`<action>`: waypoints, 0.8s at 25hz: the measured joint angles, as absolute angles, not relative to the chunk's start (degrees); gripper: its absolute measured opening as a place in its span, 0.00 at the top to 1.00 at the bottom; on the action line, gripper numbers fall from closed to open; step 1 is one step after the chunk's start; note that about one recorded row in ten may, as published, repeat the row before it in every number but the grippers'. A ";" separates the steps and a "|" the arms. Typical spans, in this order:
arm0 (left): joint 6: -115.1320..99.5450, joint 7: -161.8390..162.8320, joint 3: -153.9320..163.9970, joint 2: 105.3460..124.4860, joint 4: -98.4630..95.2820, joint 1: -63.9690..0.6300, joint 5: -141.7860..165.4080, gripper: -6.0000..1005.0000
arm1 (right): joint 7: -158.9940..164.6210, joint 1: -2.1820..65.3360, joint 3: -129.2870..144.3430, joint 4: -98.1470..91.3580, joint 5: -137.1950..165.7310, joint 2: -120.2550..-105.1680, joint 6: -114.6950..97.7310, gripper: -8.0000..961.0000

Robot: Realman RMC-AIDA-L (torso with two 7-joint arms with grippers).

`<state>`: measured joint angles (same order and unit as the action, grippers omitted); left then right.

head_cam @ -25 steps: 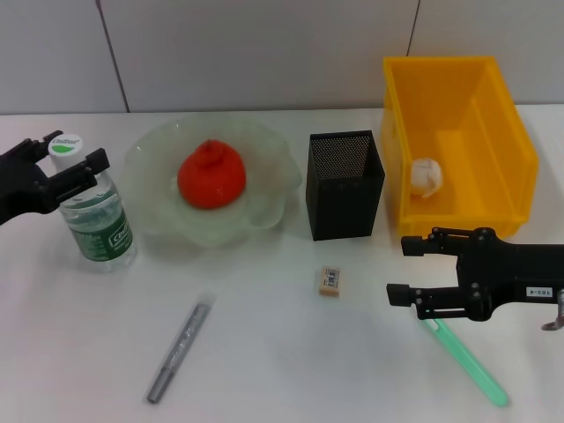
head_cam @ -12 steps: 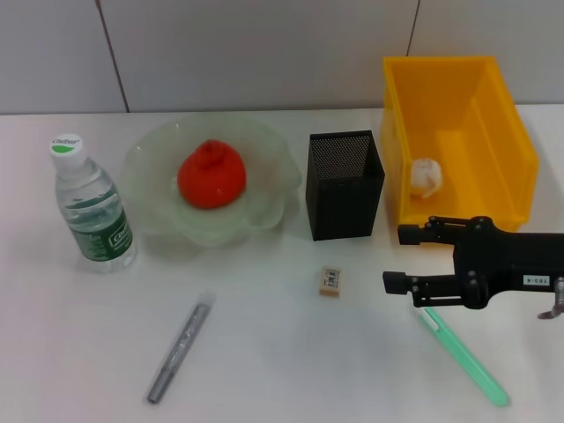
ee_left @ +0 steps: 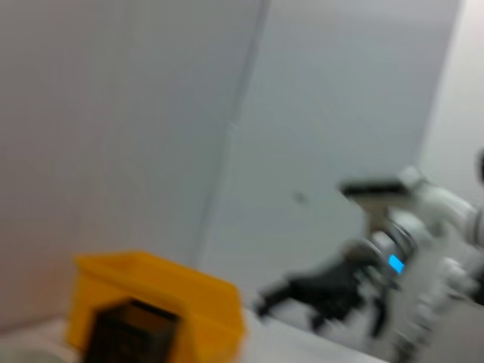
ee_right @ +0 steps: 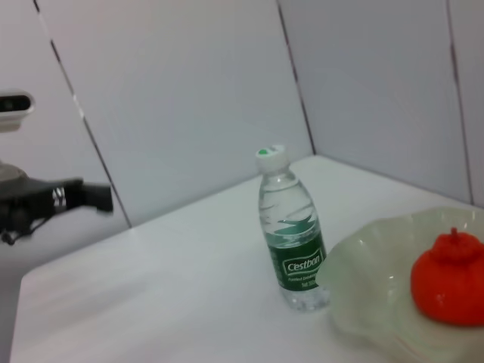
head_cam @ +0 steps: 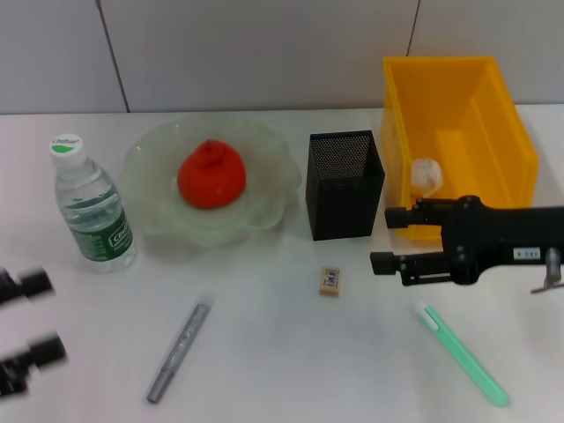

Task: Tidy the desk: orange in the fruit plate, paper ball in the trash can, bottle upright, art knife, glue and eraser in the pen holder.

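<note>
The robot's right gripper will close on the body of the green pen-shaped stick point(head_cam: 442, 330), just behind the stick's white end.
The bottle point(head_cam: 88, 207) stands upright at the left. The orange point(head_cam: 211, 174) lies in the glass fruit plate point(head_cam: 269, 207). The paper ball point(head_cam: 426, 176) lies in the yellow bin point(head_cam: 458, 97). The black mesh pen holder point(head_cam: 345, 185) stands at the centre. The eraser point(head_cam: 330, 280) lies in front of it. A grey pen-shaped stick point(head_cam: 179, 351) lies at front left and a green one point(head_cam: 463, 354) at front right. My right gripper point(head_cam: 384, 239) is open and empty, over the front edge of the bin. My left gripper point(head_cam: 48, 315) is open and empty at the front left edge.
The right wrist view shows the bottle point(ee_right: 291, 231), the plate point(ee_right: 363, 280) with the orange point(ee_right: 448, 276), and my left arm point(ee_right: 45, 204) far off. The blurred left wrist view shows the bin point(ee_left: 151, 295) and pen holder point(ee_left: 128, 333).
My left gripper let go of the upright bottle and moved up and away to the front left edge. My right gripper moved off the green stick, farther back and toward the pen holder.
</note>
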<state>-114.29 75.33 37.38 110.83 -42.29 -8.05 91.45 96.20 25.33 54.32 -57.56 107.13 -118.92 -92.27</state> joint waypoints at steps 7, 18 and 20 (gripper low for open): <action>-114.29 72.74 47.20 109.57 -39.48 -8.99 94.47 0.19 | 115.89 32.62 55.03 -70.23 120.80 -118.82 -98.22 0.16; -114.07 67.47 47.55 110.46 -39.27 -8.10 95.24 0.19 | 144.04 50.75 60.66 -76.08 150.47 -118.81 -112.39 0.16; -114.07 66.81 47.55 110.61 -38.94 -8.17 96.43 0.19 | 145.98 52.47 62.40 -73.25 153.81 -118.94 -112.52 0.16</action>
